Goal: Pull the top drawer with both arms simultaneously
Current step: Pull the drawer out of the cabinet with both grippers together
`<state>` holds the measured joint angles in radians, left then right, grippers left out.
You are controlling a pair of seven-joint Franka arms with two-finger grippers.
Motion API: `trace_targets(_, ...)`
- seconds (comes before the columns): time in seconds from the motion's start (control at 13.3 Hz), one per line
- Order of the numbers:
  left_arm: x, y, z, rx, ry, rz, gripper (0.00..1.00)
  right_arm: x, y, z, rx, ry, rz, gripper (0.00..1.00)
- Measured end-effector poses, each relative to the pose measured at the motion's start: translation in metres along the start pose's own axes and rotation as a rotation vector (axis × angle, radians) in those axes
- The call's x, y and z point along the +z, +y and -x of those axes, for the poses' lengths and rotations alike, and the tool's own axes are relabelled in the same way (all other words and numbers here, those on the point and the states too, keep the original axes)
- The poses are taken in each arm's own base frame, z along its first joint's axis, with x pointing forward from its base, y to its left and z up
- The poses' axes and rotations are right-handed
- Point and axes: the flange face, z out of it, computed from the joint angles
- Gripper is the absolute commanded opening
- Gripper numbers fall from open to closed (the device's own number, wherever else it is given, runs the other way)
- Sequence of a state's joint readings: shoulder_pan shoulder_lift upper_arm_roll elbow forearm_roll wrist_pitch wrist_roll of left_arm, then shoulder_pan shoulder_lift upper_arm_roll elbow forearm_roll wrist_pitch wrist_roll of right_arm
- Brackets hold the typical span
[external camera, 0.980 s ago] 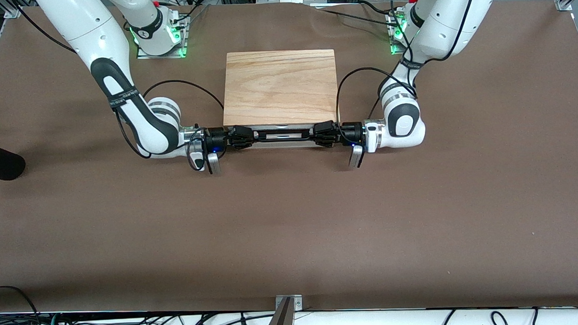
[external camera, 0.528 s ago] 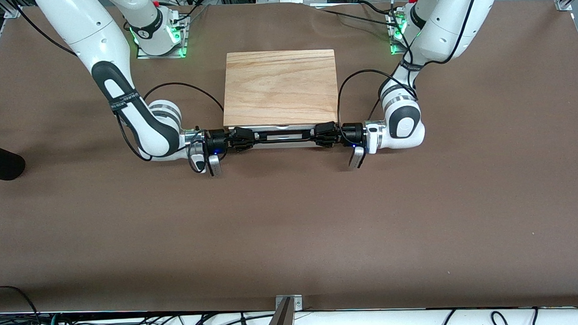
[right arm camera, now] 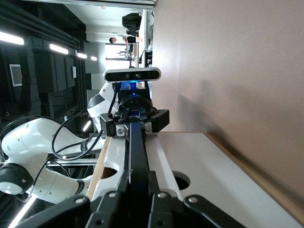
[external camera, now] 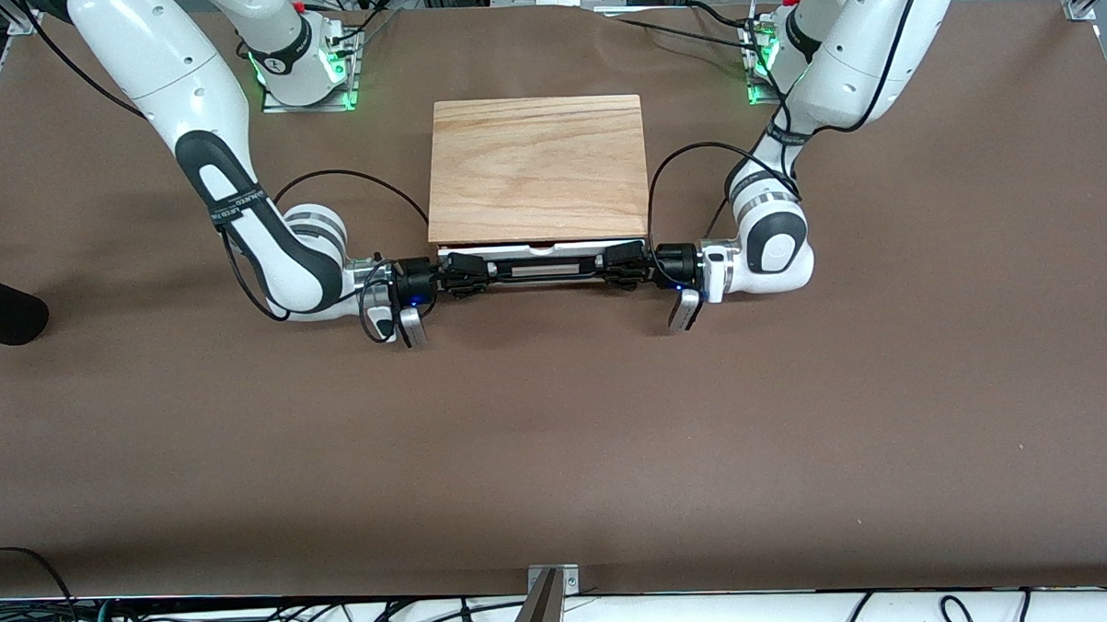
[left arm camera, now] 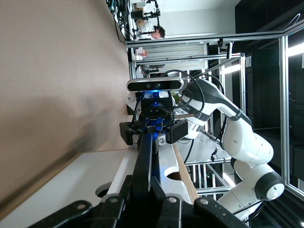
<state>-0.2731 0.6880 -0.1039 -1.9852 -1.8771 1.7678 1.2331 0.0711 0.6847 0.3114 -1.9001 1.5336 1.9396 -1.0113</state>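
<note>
The robot's left gripper will release the black bar handle over the brown table straight out from the cabinet's front (external camera: 541, 356).
The top drawer (external camera: 542, 249) shows as a white strip just out from under the cabinet's wood-grain top slab (external camera: 536, 164). Its long black bar handle (external camera: 543, 268) runs along the front. My right gripper (external camera: 468, 275) is shut on the handle's end toward the right arm. My left gripper (external camera: 618, 264) is shut on the other end. In the left wrist view my left gripper (left arm camera: 145, 184) clamps the bar (left arm camera: 145, 152) beside the white drawer front (left arm camera: 71, 185). In the right wrist view my right gripper (right arm camera: 137, 184) clamps the bar (right arm camera: 137, 147).
The cabinet stands in the middle of the brown table (external camera: 558, 440), between the two arm bases. A dark object (external camera: 1, 316) lies at the table's edge toward the right arm's end. Cables hang along the table edge nearest the front camera.
Both grippers have moved toward the front camera with the handle. The top drawer has slid out a little, and a white strip now shows under the wood top.
</note>
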Motion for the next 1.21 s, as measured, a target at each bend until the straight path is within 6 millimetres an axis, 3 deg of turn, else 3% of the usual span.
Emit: trace_targets(1.21,-0.003,-0.012,-0.087,0.000,0.039,0.040,0.00,-0.008,-0.002,-0.080,0.012,0.084,-0.010,0.00)
